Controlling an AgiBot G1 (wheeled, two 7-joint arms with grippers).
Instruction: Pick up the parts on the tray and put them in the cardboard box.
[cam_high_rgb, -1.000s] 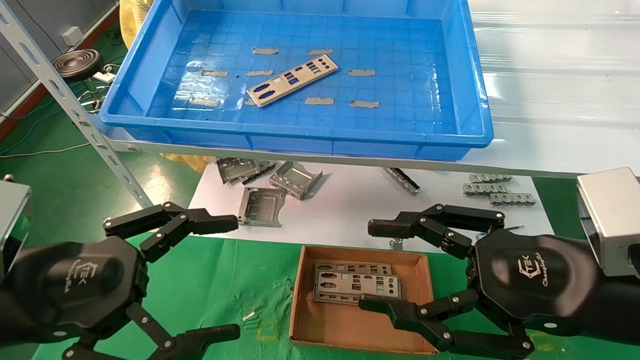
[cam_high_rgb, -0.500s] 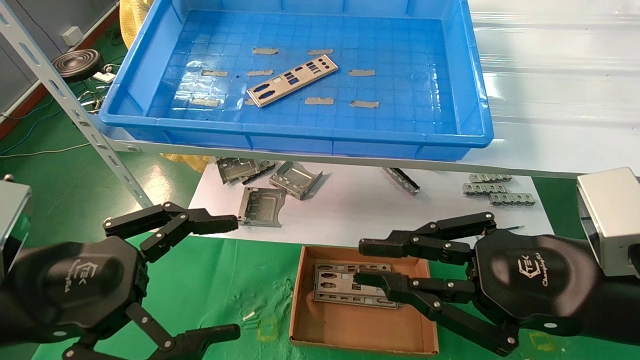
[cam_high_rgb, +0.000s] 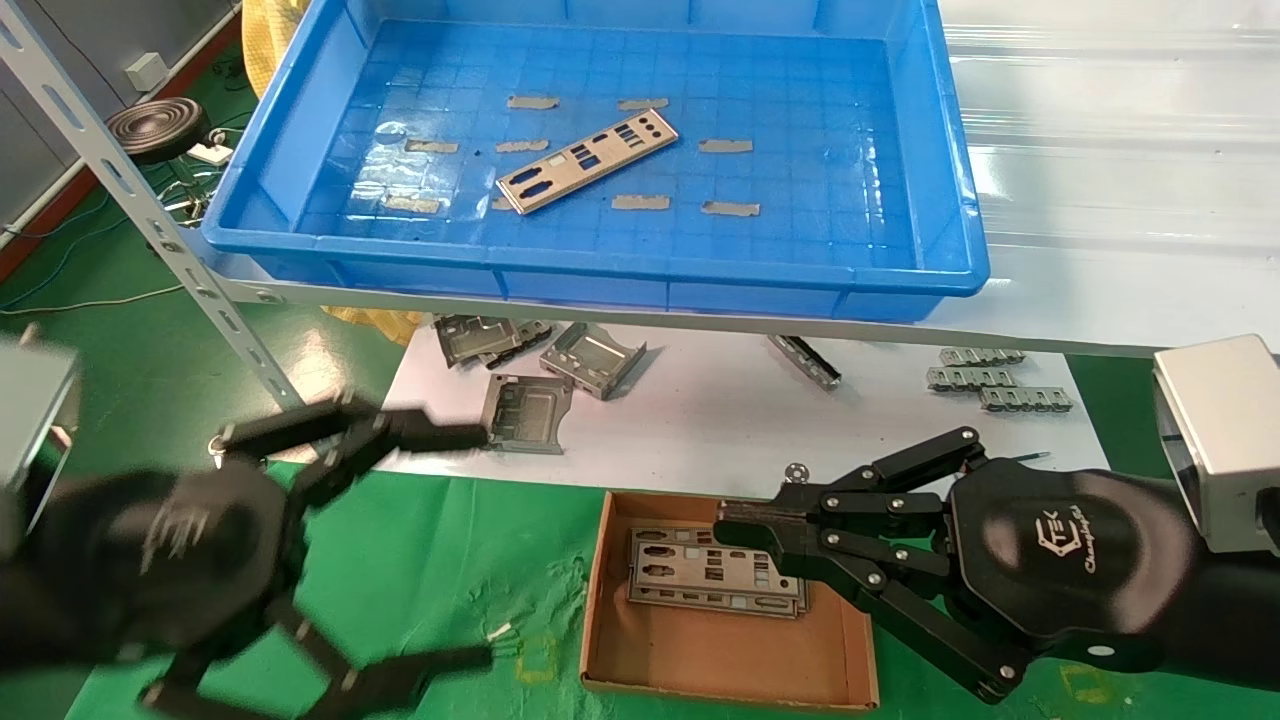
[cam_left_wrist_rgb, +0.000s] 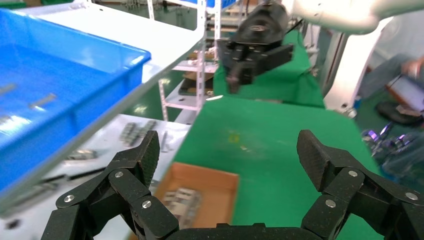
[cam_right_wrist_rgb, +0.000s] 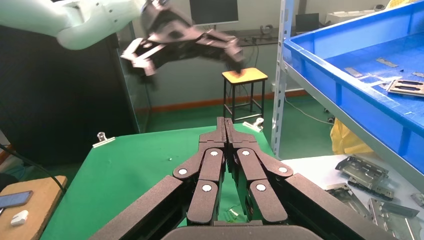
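The silver plate in the blue tray is next for my left gripper, which should go to it and close across the long edges at the plate's middle (cam_high_rgb: 599, 152).
One part (cam_high_rgb: 586, 162), a flat silver plate with cutouts, lies slanted in the blue tray (cam_high_rgb: 945, 150) on the shelf; it also shows in the right wrist view as the part (cam_right_wrist_rgb: 407, 86). The cardboard box (cam_high_rgb: 720, 660) sits on the green mat and holds stacked plates (cam_high_rgb: 700, 580). My right gripper (cam_high_rgb: 735, 530) hangs over the box's far right side, shut, with nothing between its fingers (cam_right_wrist_rgb: 225, 122). At the lower left, beside the box, my left gripper (cam_high_rgb: 478, 545) is open and empty, its fingertips (cam_left_wrist_rgb: 149, 150) wide apart.
Boxy grey brackets (cam_high_rgb: 590, 357) and small metal strips (cam_high_rgb: 985, 378) lie on the white sheet under the shelf. A slotted grey shelf post (cam_high_rgb: 150, 215) slants down at the left. Grey tape strips (cam_high_rgb: 730, 208) dot the tray floor.
My right gripper went from wide open to shut above the box and stayed in place. The left arm has begun to move and shows blurred.
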